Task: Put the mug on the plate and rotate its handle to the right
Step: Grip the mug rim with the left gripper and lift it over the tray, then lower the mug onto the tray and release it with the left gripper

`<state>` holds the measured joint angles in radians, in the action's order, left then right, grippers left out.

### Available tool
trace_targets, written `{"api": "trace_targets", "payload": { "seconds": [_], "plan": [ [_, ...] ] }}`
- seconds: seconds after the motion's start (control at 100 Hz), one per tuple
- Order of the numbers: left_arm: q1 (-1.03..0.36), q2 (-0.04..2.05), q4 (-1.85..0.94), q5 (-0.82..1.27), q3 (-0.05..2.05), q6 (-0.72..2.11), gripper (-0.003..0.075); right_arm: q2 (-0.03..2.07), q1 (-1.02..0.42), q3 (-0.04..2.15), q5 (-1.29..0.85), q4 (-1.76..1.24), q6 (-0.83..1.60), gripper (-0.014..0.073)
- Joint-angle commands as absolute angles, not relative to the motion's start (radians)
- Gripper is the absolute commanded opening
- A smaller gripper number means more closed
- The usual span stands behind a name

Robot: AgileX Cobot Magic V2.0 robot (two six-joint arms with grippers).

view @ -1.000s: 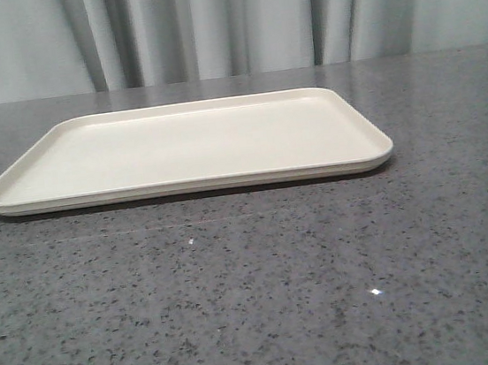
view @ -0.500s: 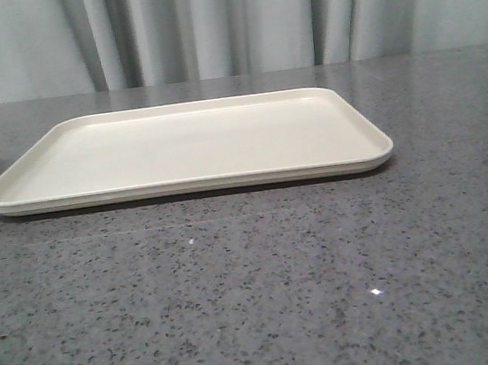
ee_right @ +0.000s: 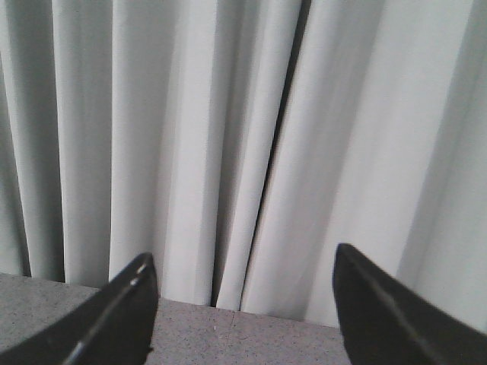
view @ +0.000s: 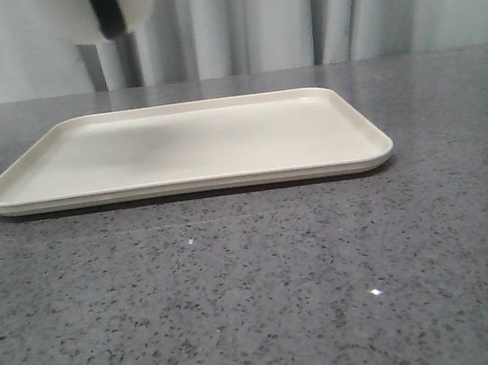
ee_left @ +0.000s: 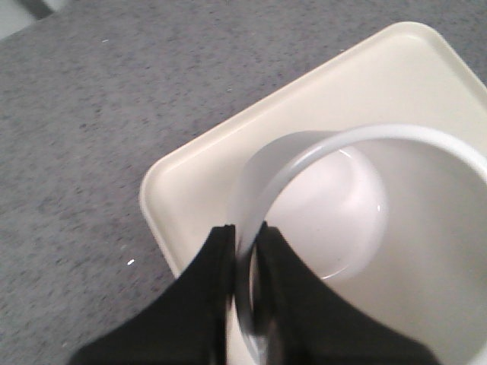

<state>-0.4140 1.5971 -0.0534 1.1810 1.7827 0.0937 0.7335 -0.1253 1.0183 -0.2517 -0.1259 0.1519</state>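
Note:
My left gripper is going to set the white mug down and let go of it in the middle of the cream plate (view: 189, 152).
The white mug (view: 97, 12) hangs in the air at the top left of the front view, above the plate's left part, its black handle (view: 106, 12) facing the camera. In the left wrist view I look down into the mug (ee_left: 365, 205), and my left gripper (ee_left: 245, 237) is shut on its rim, one finger inside and one outside. The cream plate (view: 347, 154) lies flat on the grey table; a corner of the plate (ee_left: 183, 190) shows under the mug. My right gripper (ee_right: 243, 304) stands open, empty, facing the curtain. Neither of my grippers shows in the front view.
The speckled grey table (view: 258, 296) stretches in front of the plate. A pale pleated curtain (view: 250, 17) hangs behind the table's far edge. A soft shadow of the mug lies on the plate's left half.
The mug has come into the front view at the top left, above the plate, and its shadow now falls on the plate. The plate has not moved.

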Motion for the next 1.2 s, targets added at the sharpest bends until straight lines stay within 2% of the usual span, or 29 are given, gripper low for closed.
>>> {"api": "trace_targets", "payload": {
  "seconds": [0.0,0.31,1.19],
  "plan": [
    [-0.466,1.615,-0.069,1.108,1.834,0.091,-0.002,0.734,-0.126,1.05,-0.177,-0.121,0.159,0.0498],
    [-0.511,1.745,-0.072,1.079,1.834,0.091,-0.002,0.734,-0.126,1.05,-0.179,-0.121,0.159,0.0498],
    [-0.511,1.798,-0.077,1.129,1.834,0.091,-0.0019,0.734,-0.126,1.05,-0.18,-0.121,0.159,0.0498]
  ]
}}
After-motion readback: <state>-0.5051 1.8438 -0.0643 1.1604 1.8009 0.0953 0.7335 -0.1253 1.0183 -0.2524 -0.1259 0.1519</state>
